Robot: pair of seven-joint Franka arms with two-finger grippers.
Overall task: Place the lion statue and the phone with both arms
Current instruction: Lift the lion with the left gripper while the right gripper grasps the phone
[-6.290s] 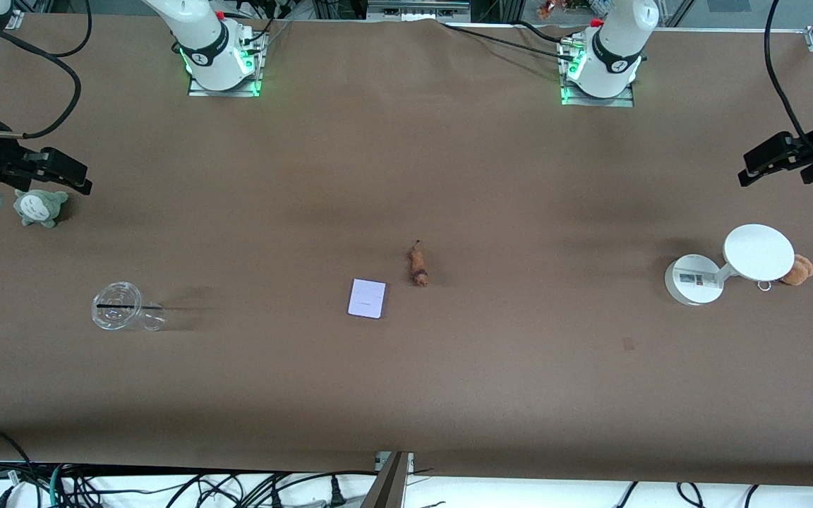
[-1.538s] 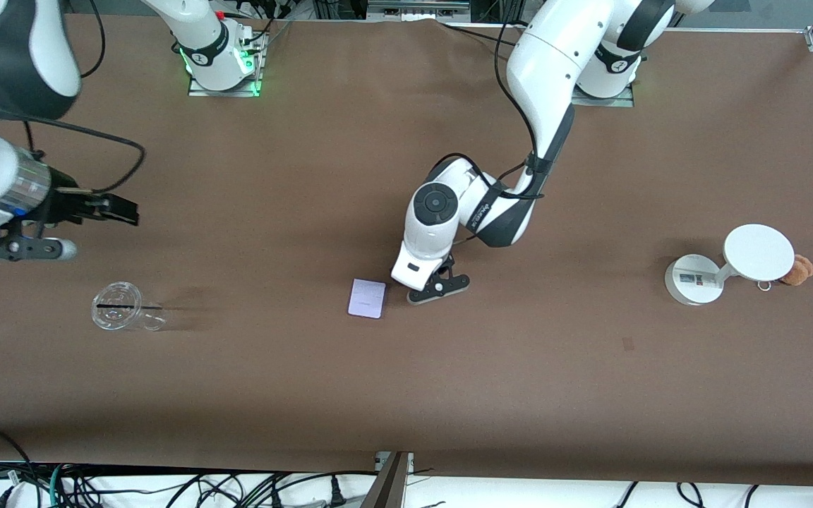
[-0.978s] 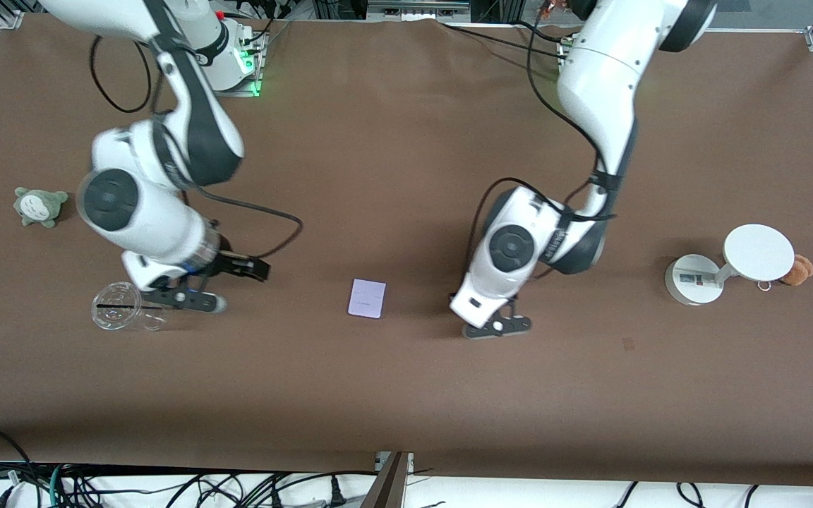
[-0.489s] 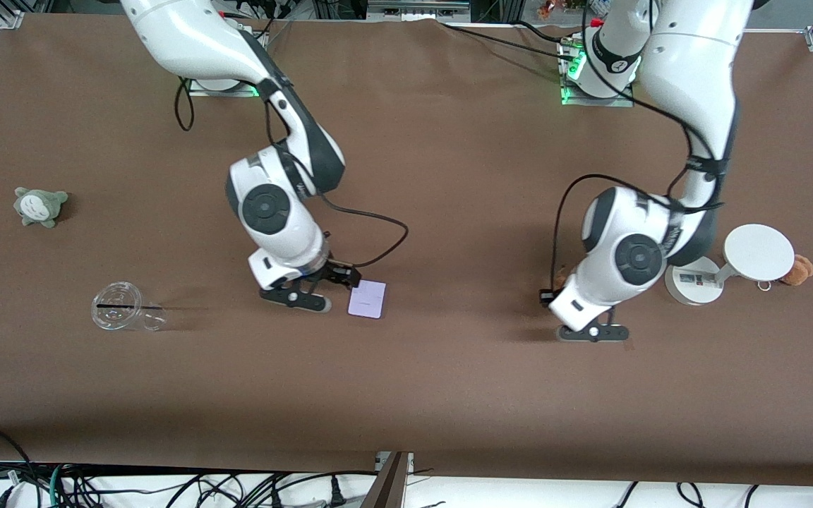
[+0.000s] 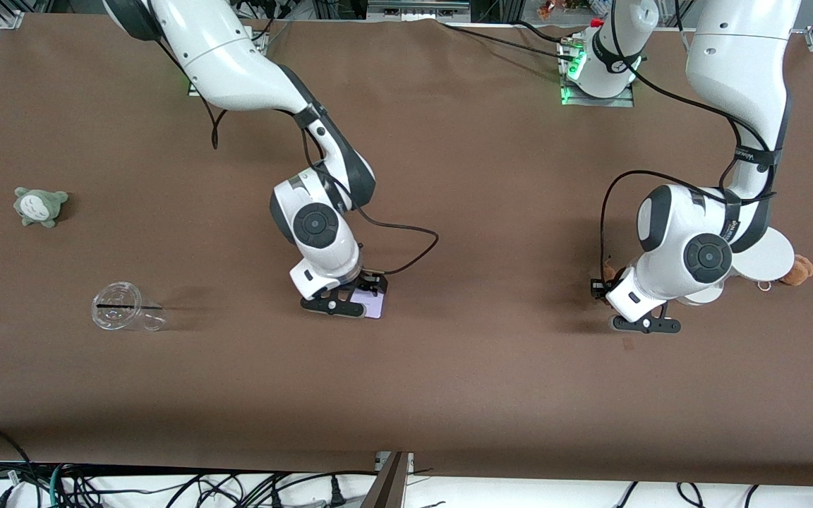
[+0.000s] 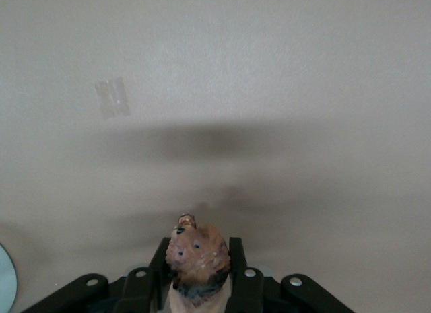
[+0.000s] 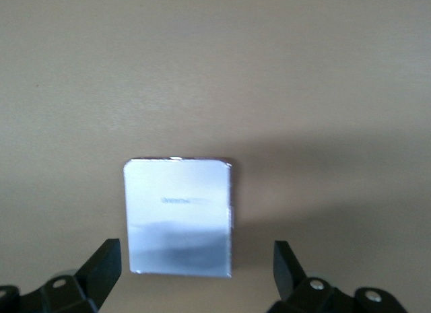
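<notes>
The lion statue, which hangs just above the table now, is to go on the table (image 5: 619,310) (image 6: 151,219) close by the tape patch, beside the white stand. Next, I put it down there with my left gripper.
My left gripper (image 5: 601,283) is shut on the lion statue (image 5: 609,271), a small orange-brown figurine. It hangs just above the table beside the white stand's base. In the left wrist view the lion statue (image 6: 197,258) sits head-out in the left gripper (image 6: 198,251), pinched between the two black fingers (image 6: 236,259). The phone (image 5: 377,306), flat with a pale lavender face, lies mid-table. My right gripper (image 5: 364,292) hovers open right over it. In the right wrist view the phone (image 7: 178,215) lies between the spread fingertips (image 7: 106,260) of the right gripper (image 7: 195,260), apart from both.
A white round stand (image 5: 766,258), partly hidden by the left arm, has a brown plush (image 5: 799,270) beside it. An upright clear cup (image 5: 121,315) and a grey-green plush (image 5: 40,204) sit toward the right arm's end. A tape patch (image 5: 627,343) marks the cloth.
The right gripper has slid from beside the phone to over it. The left gripper has carried the lion statue farther toward the white stand.
</notes>
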